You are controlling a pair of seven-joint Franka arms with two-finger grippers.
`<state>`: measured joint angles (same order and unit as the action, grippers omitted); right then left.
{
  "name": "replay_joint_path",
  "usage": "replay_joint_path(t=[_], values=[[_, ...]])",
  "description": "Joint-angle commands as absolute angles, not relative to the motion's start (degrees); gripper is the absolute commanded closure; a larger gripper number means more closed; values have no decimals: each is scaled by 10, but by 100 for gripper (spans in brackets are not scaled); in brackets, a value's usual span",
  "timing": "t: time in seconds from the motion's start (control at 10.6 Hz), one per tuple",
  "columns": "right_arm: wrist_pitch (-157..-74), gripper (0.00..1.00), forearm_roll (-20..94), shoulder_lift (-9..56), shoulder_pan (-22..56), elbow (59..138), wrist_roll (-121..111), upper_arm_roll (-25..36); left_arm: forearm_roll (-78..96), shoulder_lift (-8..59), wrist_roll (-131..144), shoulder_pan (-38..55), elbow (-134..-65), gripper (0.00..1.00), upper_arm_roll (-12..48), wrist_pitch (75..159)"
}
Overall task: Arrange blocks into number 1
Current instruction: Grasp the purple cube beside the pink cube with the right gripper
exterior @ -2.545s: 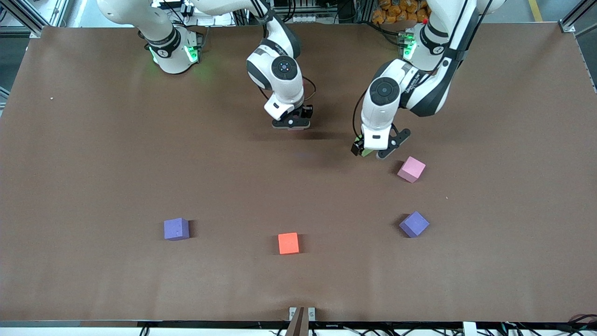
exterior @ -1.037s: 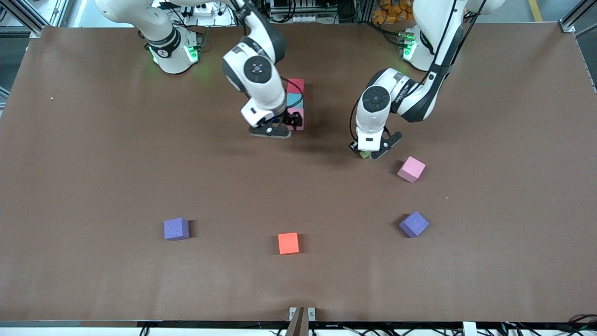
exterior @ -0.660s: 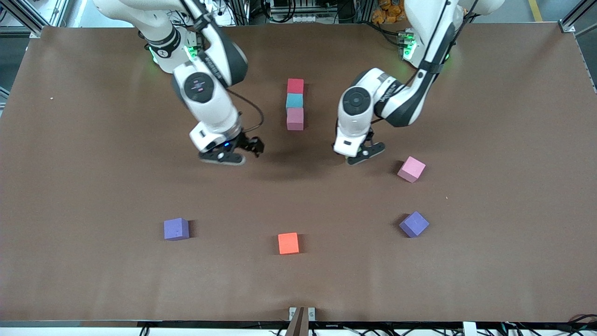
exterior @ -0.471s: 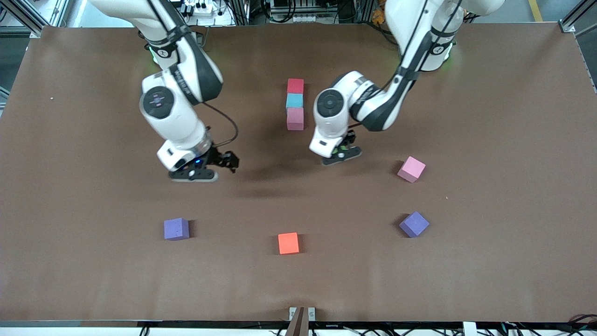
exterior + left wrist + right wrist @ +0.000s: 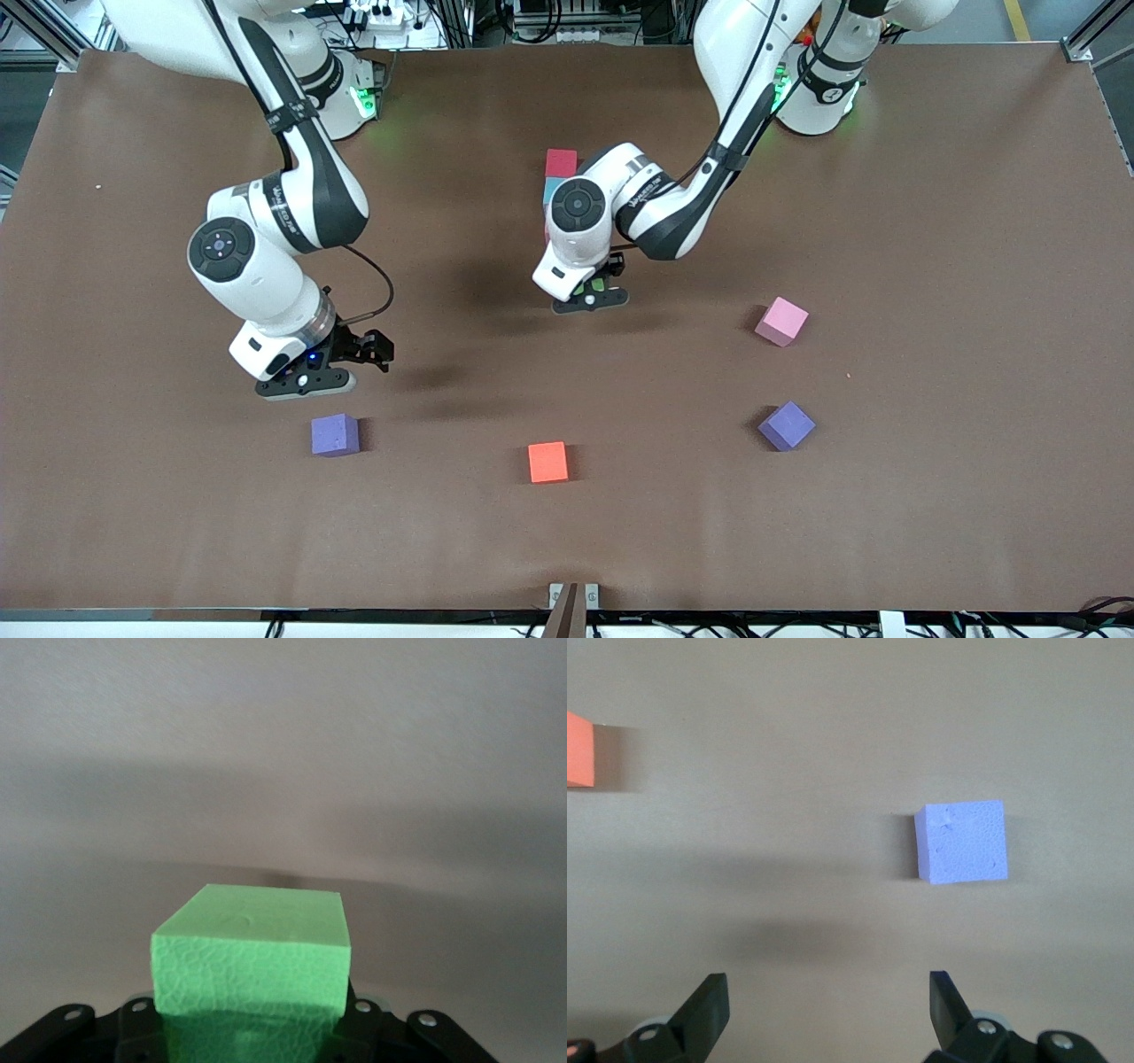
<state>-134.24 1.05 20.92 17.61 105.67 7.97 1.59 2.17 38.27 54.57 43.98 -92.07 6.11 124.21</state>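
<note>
Next, my left hand places the green block at the column's end (image 5: 560, 254) opposite the red block.
My left gripper (image 5: 590, 299) is shut on a green block (image 5: 599, 285), held just above the table beside a column of blocks. In the left wrist view the green block (image 5: 252, 957) fills the jaws. Of the column, the red block (image 5: 561, 162) and a sliver of the light blue block (image 5: 550, 188) show; the left arm hides the rest. My right gripper (image 5: 308, 382) hangs open over the table, close to a purple block (image 5: 335, 435). The right wrist view shows that purple block (image 5: 963, 841) ahead of the open fingers (image 5: 709, 1010), with nothing between them.
An orange block (image 5: 547, 462) lies near the front camera at mid-table; its edge shows as the orange block (image 5: 578, 749) in the right wrist view. A pink block (image 5: 780, 321) and a second purple block (image 5: 786, 425) lie toward the left arm's end.
The right gripper left the column and swung up over the table to the purple block. The left gripper carried the green block from beside the pink block toward the column.
</note>
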Motion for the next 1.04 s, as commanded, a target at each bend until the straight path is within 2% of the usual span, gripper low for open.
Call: replay_joint_path(t=[0.0, 0.28, 0.57, 0.75, 0.85, 0.94], values=[[-1338, 0, 0, 231, 151, 1038, -4, 7, 33, 408, 526, 465, -903, 100, 65, 1230], [-1337, 0, 12, 243, 137, 1023, -19, 7, 31, 412, 531, 494, -904, 100, 65, 1244], [-1332, 0, 50, 260, 122, 976, -11, 8, 30, 423, 542, 505, -906, 100, 63, 1268], [-1356, 0, 54, 329, 124, 973, -7, 10, 25, 431, 546, 509, -907, 100, 63, 1278], [-1395, 0, 55, 345, 122, 973, -7, 10, 24, 432, 548, 510, -907, 100, 63, 1280], [-1398, 0, 56, 343, 121, 974, -9, 10, 23, 432, 549, 511, -907, 100, 63, 1280]])
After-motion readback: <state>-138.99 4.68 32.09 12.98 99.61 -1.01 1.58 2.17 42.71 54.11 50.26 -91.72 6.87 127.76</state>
